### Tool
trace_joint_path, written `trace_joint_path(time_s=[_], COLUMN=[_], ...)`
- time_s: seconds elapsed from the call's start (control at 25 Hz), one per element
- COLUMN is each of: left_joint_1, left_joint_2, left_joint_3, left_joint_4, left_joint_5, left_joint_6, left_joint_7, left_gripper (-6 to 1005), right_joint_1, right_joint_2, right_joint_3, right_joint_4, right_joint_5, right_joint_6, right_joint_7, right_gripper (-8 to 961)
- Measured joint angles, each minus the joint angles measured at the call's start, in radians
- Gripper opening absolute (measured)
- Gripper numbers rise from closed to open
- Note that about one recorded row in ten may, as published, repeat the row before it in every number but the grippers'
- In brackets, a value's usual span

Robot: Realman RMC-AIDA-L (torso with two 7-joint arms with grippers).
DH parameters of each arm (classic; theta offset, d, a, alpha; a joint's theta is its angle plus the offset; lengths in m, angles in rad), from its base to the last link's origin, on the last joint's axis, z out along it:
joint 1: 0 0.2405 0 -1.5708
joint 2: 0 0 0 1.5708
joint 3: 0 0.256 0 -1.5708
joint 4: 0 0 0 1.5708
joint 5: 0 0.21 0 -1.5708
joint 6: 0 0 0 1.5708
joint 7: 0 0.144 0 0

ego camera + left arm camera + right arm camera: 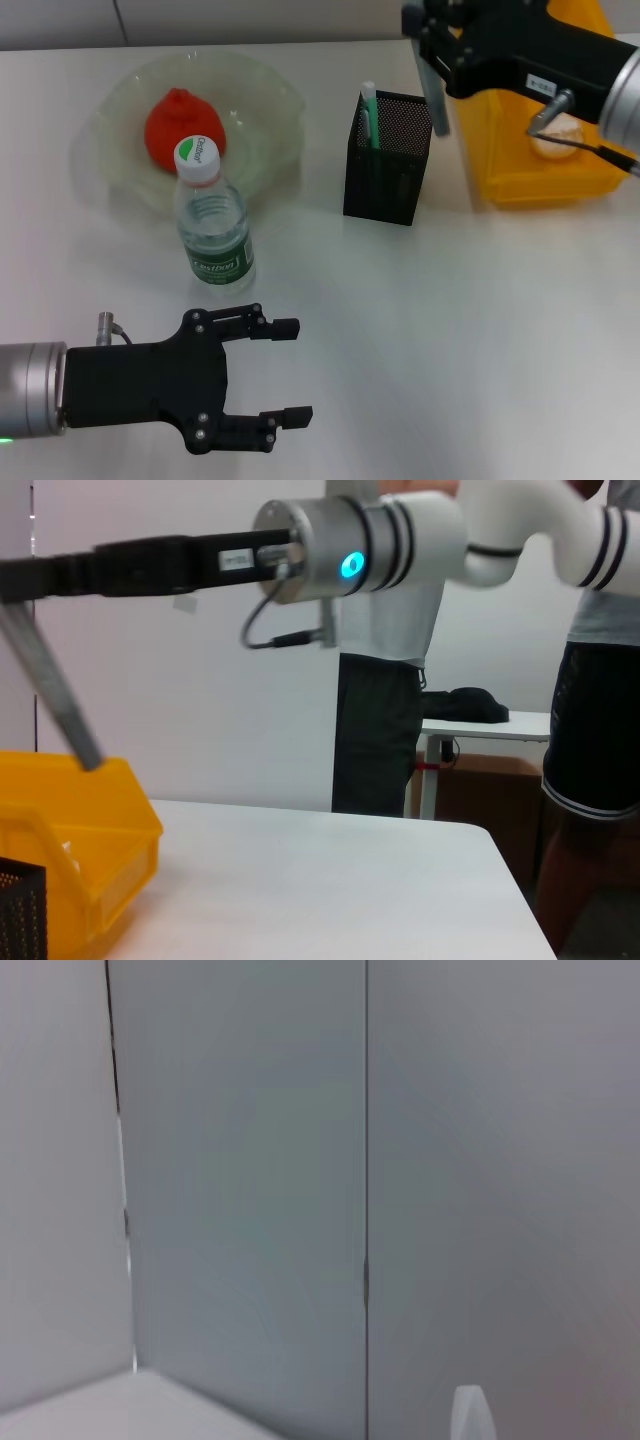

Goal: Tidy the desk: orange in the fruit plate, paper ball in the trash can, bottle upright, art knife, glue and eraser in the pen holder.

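The robot's right gripper will release the grey art knife in the black pen holder [388, 124] next to the green and white stick.
My right gripper [428, 45] is shut on the grey art knife [434, 98], which hangs blade-down just above the right rim of the black mesh pen holder [388, 160]. A green and white stick [369, 115] stands in the holder. The orange [180, 125] lies in the clear fruit plate [265, 95]. The bottle [213, 220] stands upright in front of the plate. The paper ball [556, 138] lies in the yellow trash can [520, 160]. My left gripper [292, 370] is open and empty, low near the table's front. The knife [55, 695] also shows in the left wrist view. The eraser is out of view.
The left wrist view shows the right arm [340, 555], the yellow can [90, 870], a corner of the holder [20, 910] and a person [385, 710] standing behind the table. The right wrist view shows mostly wall.
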Motion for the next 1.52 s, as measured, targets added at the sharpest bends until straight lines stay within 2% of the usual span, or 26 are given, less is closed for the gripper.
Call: trace_joint_path(time_s=[0.12,0.32,0.4,0.52,0.8,0.88,1.0,1.2,1.4,1.52], left_joint_1=[0.003,0.004,0.003,0.003,0.003,0.003,0.003,0.001,0.000,0.002], left_joint_2=[0.001,0.000,0.000,0.000,0.000,0.000,0.001,0.001,0.004,0.009], left_joint_3=[-0.004,-0.006,-0.006,-0.004,-0.007,-0.008,-0.009,-0.010,-0.010,-0.009], left_joint_4=[0.001,0.007,0.005,0.007,0.007,0.007,0.008,0.008,0.008,0.008], left_joint_5=[0.000,0.000,0.000,0.000,0.000,0.000,0.000,0.000,0.000,0.000], left_joint_6=[0.002,0.008,0.009,0.009,0.011,0.015,0.020,0.025,0.027,0.031], left_joint_7=[-0.001,-0.004,-0.004,-0.005,-0.005,-0.005,-0.005,-0.005,-0.005,-0.005], left_gripper=[784,784,784,784,784,784,784,784,784,784], right_joint_1=[0.046,0.124,0.190,0.237,0.427,0.446,0.434,0.373,0.214,0.126], right_joint_2=[-0.004,-0.004,-0.005,-0.005,-0.003,-0.003,-0.003,-0.006,-0.008,-0.014], right_joint_3=[0.013,0.075,0.107,0.136,0.256,0.283,0.297,0.291,0.307,0.379], right_joint_4=[0.163,0.397,0.543,0.637,1.004,1.052,1.064,1.031,0.873,0.786], right_joint_5=[0.230,0.575,0.682,0.696,0.702,0.702,0.703,0.696,0.641,0.523], right_joint_6=[-0.007,-0.149,-0.208,-0.224,-0.305,-0.336,-0.381,-0.502,-0.662,-0.808], right_joint_7=[-0.229,-0.579,-0.673,-0.690,-0.820,-0.833,-0.850,-0.859,-0.757,-0.668], right_gripper=[151,157,159,162,170,172,175,390,497,561])
